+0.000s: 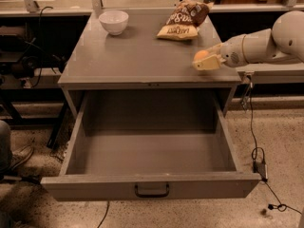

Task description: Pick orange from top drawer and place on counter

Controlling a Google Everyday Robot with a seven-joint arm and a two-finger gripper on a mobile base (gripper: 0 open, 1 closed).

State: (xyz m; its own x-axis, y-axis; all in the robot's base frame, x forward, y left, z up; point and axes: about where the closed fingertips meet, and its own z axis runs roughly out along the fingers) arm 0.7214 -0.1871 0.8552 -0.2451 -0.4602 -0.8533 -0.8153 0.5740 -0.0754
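Observation:
I should release the orange, now held over the counter, on the grey counter point(192, 58), just before the chip bag's front.
The orange point(201, 55) is held in my gripper point(205, 61), which is shut on it over the right side of the grey counter point(137, 56), just in front of the chip bag. The white arm reaches in from the right. The top drawer point(151, 156) is pulled fully open below the counter, and its grey inside holds nothing I can see. Its dark handle point(152, 190) sits centred on the front panel.
A white bowl point(113, 22) stands at the counter's back left. A brown and yellow chip bag point(183, 20) lies at the back right. Black cables run on the floor at the right point(259, 163). A shoe point(19, 156) shows at the left edge.

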